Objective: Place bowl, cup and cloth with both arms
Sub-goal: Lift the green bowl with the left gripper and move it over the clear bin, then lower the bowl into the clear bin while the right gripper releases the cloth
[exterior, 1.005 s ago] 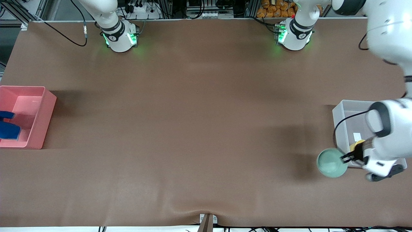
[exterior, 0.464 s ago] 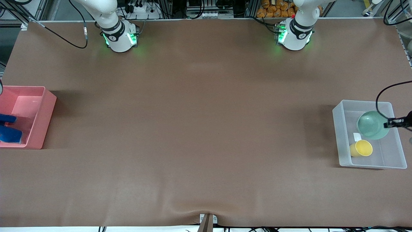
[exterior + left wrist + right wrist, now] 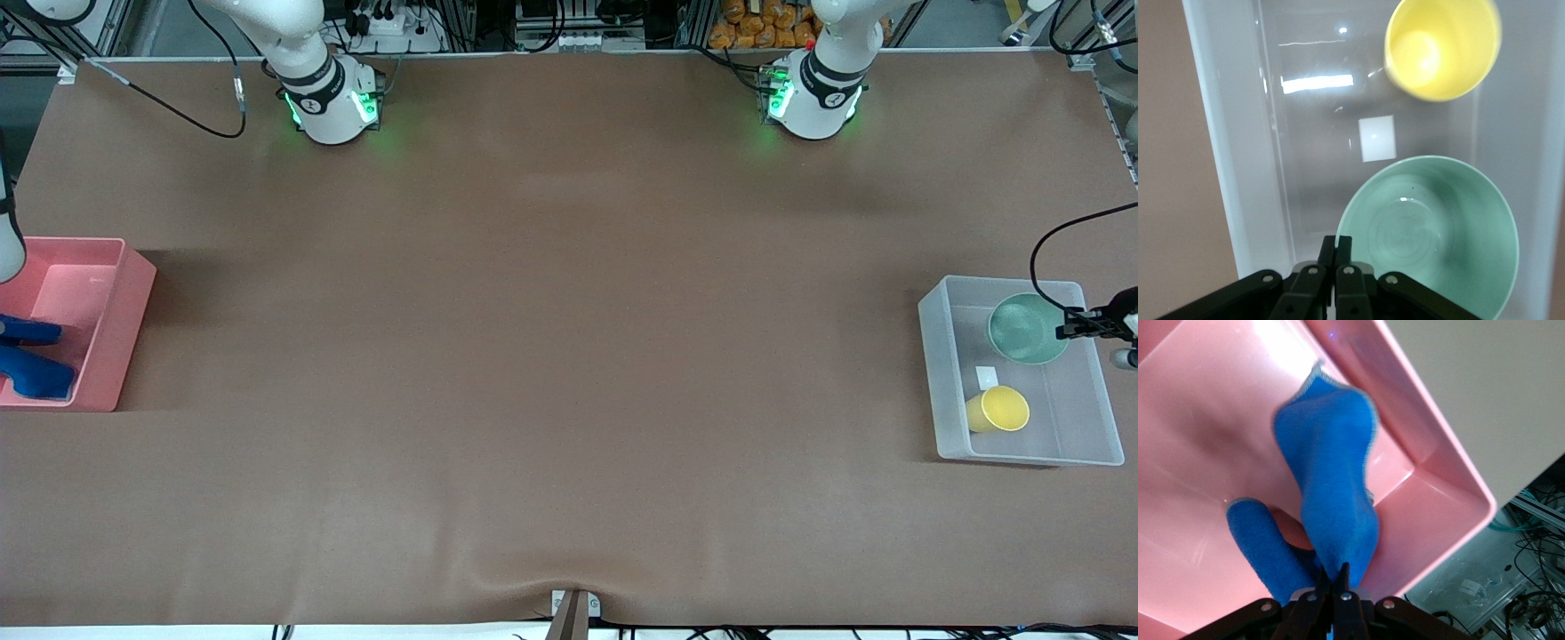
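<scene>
The robot's left gripper will release the mint-green bowl in the clear bin [image 3: 997,334] [image 3: 1385,217], next to the white label opposite the yellow cup.
The mint-green bowl [image 3: 1027,331] hangs low inside the clear bin [image 3: 933,373] at the left arm's end of the table. My left gripper [image 3: 1069,327] is shut on its rim; the left wrist view shows the closed fingers pinching the bowl [image 3: 1431,233] at its edge, the left gripper [image 3: 1336,243]. The yellow cup [image 3: 1000,409] lies in the same bin, nearer the front camera, and is also in the left wrist view [image 3: 1441,47]. The blue cloth [image 3: 1331,487] droops into the pink bin [image 3: 1438,473], with my right gripper [image 3: 1341,577] shut on its upper fold.
The pink bin [image 3: 116,320] stands at the right arm's end of the table, with the cloth [image 3: 31,360] showing inside it at the picture's edge. A small white label [image 3: 987,377] lies on the clear bin's floor. A black cable [image 3: 1045,258] loops above the clear bin.
My left gripper carried the bowl from beside the clear bin's near corner to over the bin, then lowered it inside. The cloth shifted slightly in the pink bin.
</scene>
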`<action>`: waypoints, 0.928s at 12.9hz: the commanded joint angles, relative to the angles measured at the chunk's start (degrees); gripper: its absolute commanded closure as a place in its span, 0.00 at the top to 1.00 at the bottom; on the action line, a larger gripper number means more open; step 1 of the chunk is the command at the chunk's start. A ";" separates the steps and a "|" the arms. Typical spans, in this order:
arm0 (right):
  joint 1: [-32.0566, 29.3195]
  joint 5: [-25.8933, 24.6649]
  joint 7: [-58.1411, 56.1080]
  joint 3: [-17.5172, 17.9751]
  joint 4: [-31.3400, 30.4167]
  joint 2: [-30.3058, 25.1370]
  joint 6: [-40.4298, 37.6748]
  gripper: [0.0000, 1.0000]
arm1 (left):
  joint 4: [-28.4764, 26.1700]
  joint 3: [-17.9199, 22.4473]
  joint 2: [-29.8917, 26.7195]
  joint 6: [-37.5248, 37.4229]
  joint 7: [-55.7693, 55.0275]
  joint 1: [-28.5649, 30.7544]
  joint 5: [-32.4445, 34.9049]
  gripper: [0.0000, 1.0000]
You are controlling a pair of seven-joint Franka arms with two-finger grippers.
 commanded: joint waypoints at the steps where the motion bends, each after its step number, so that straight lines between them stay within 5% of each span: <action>1: -2.32 0.21 -0.78 1.25 1.22 2.98 1.74 0.00 | -5.60 -1.03 -2.67 5.74 1.79 1.84 1.19 0.00; 9: -4.61 1.62 -0.78 1.60 0.34 5.02 2.10 0.00 | -9.12 -1.12 1.11 14.63 3.55 2.37 0.58 0.00; 10: -4.78 1.62 -0.78 1.86 0.17 5.02 2.01 0.00 | -8.77 -1.03 1.46 14.63 3.81 2.28 0.66 0.09; 12: -5.31 1.62 -0.78 2.04 -0.27 5.02 2.01 0.00 | -8.33 -1.21 1.47 14.63 3.90 1.67 0.93 0.59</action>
